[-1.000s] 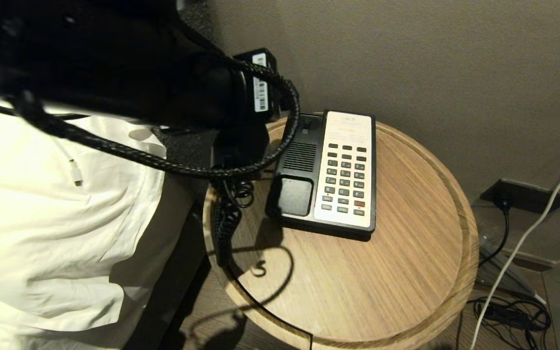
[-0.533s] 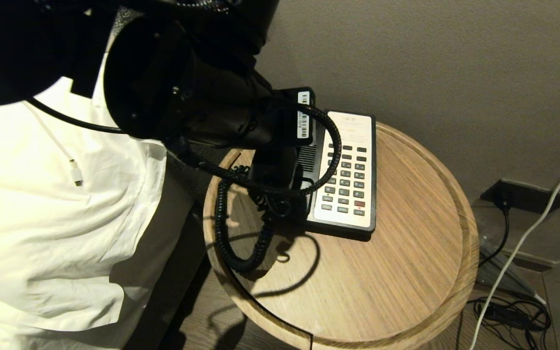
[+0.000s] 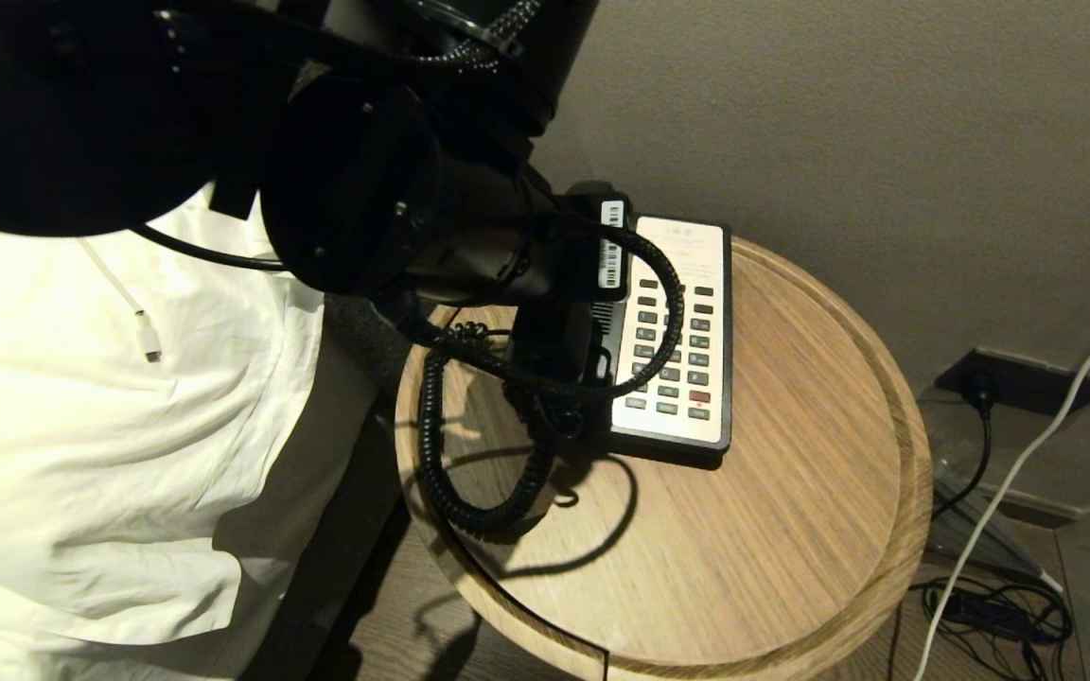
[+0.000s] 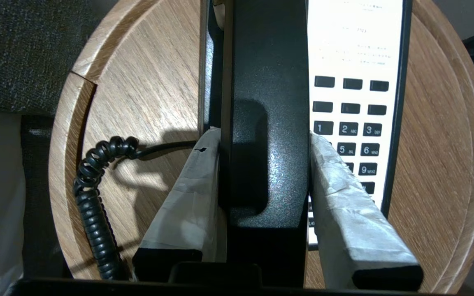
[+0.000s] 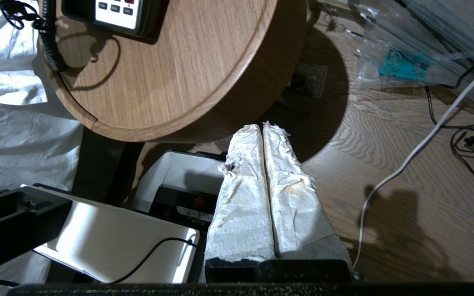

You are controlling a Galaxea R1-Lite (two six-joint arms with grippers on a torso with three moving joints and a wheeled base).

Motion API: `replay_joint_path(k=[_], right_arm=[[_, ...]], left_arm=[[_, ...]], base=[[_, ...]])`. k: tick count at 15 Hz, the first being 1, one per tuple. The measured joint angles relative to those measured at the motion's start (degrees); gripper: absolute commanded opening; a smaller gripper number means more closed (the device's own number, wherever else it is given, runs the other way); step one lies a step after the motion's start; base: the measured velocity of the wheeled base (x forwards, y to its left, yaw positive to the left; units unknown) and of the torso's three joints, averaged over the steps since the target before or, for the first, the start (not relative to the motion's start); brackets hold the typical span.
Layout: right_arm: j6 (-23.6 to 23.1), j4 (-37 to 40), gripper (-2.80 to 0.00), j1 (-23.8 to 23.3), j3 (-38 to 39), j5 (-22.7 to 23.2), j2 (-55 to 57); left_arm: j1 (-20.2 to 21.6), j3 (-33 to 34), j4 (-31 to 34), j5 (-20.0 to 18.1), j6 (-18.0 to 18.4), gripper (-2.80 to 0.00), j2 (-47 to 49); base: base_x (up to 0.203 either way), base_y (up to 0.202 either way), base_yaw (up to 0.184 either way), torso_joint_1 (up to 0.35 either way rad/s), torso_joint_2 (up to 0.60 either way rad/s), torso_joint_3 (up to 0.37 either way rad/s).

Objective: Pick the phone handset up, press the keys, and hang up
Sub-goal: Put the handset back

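Note:
The phone handset will go down on the cradle side of the phone base [image 3: 587, 339] [image 4: 271, 147], next to the keys, from my left gripper.
My left gripper [image 4: 262, 135] is shut on the phone handset [image 4: 268, 123], its white-wrapped fingers [image 4: 344, 193] pressed against the two long sides. The black handset lies lengthways over the cradle side of the phone base [image 3: 687, 430], right beside the keys [image 4: 354, 129]. I cannot tell whether it rests in the cradle. In the head view my left arm [image 3: 394, 208] covers that side, and the keys [image 3: 673, 345] show to its right. The coiled cord [image 3: 431, 426] loops over the round wooden table [image 3: 791, 530]. My right gripper [image 5: 262, 125] is shut and empty, low beside the table above the floor.
White bedding [image 3: 81, 426] lies close on the table's left. A wall stands right behind the phone. Cables [image 3: 999, 605] and a wall socket [image 3: 1018, 378] are on the right. A clear plastic bag [image 5: 401, 65] lies on the wooden floor, and my white base [image 5: 117, 234] is below.
My left arm has swung right and down over the phone base, carrying the handset above the cradle side. The coiled cord has dropped into a loop on the table.

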Motion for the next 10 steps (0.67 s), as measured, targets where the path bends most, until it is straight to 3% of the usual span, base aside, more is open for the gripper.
replay_joint_path(k=[10], right_arm=[[0.0, 1.0, -2.80, 0.0, 0.6, 0.2, -1.2]], left_arm=[[-0.9, 0.0, 0.4, 0.5, 0.4, -2.80, 2.0]], base=[[0.000, 0.000, 0.000, 0.000, 0.00, 0.000]])
